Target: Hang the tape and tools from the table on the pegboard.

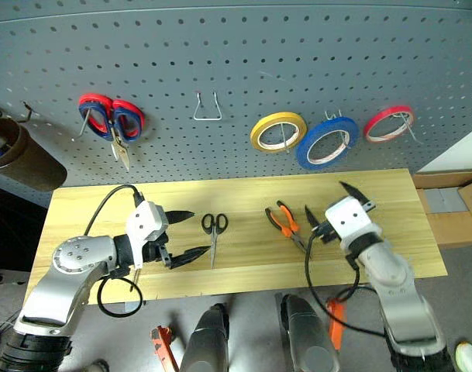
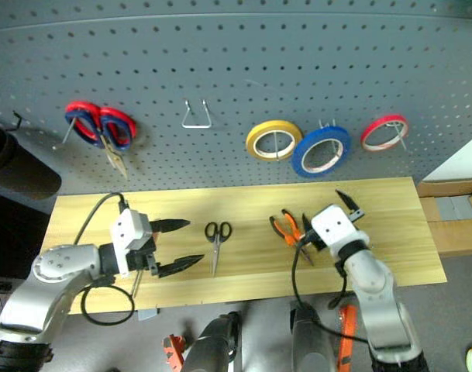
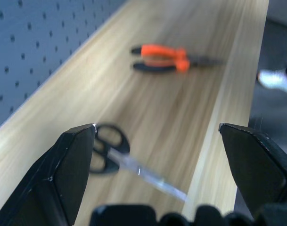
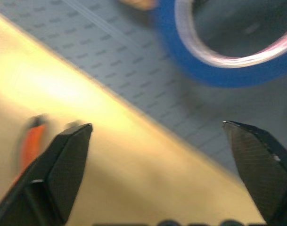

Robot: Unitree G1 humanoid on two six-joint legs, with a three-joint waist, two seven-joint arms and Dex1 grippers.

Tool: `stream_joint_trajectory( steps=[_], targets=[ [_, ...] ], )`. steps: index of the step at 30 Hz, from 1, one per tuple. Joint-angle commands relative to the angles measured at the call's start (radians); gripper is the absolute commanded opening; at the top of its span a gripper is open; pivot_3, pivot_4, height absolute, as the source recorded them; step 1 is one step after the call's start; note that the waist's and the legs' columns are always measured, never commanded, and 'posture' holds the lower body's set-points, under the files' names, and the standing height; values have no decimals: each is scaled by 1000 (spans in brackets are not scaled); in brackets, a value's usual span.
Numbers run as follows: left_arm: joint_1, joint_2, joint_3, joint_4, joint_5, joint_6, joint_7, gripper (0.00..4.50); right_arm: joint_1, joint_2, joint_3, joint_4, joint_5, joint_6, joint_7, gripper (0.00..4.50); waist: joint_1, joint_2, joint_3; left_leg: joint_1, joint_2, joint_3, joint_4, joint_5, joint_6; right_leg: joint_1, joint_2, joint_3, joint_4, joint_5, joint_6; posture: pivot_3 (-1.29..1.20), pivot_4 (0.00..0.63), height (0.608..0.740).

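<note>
My right gripper needs to move to the orange-and-black pliers next, and it will then close around the middle of both handles [image 1: 285, 222] [image 4: 30, 149].
The blue tape [image 1: 327, 143] hangs on a hook of the grey pegboard [image 1: 236, 62], between a yellow and a red roll. My right gripper [image 1: 325, 197] is open just below it, over the table [image 1: 243, 194], holding nothing; its wrist view shows the tape [image 4: 218, 66] ahead of the spread fingers. The black-handled scissors [image 1: 214, 231] lie mid-table, and the orange-and-black pliers [image 1: 285, 221] lie right of them, close to my right gripper. My left gripper [image 1: 198, 232] is open and empty, its fingertips just left of the scissors [image 3: 108, 146], with the pliers [image 3: 164, 57] farther along.
On the pegboard hang red-and-blue scissors [image 1: 113, 120], an empty wire hook [image 1: 207, 108], a yellow roll [image 1: 278, 132] and a thin red roll [image 1: 389, 124]. A brown cup [image 1: 18, 155] hangs at the far left. Cardboard boxes [image 1: 453, 205] stand beyond the table's right end.
</note>
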Motion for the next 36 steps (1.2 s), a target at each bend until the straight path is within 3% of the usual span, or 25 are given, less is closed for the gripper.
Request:
stream_joint_trajectory(
  steps=[1, 5, 12, 22, 36],
  targets=[
    [11, 42, 53, 76, 20, -74, -49, 4500, 2, 73, 78, -69, 71, 270, 45, 4469, 0, 0, 0, 0, 0, 0, 0, 0, 0, 0, 0, 0, 0, 0, 0, -48, 385, 740],
    [-19, 56, 52, 139, 25, -106, -75, 4500, -92, 195, 106, 17, 111, 437, 7, 4469, 1, 1, 0, 0, 1, -2, 0, 0, 0, 0, 1, -1, 0, 0, -1, -49, 386, 740],
    [-48, 52, 51, 181, 32, -118, -87, 4500, -270, 299, 104, 272, 122, 408, -93, 4469, -3, 1, 0, 0, 1, -2, -1, 0, 0, -2, 1, -2, 0, 1, -1, -42, 384, 740],
    [-26, 50, 63, 166, 32, -114, -79, 4500, -361, 286, 73, 501, 121, 261, -162, 4469, -5, 1, 0, 0, 1, -1, -2, 0, 0, -3, 0, -3, 0, 1, -1, -25, 381, 740],
    [-28, 41, 50, 159, 32, -110, -73, 4500, -359, 253, 12, 542, 141, 257, -176, 4469, -9, 1, 0, 0, 1, 0, -1, 0, 0, -3, 0, -3, 1, 1, -1, -35, 383, 740]
  ],
)
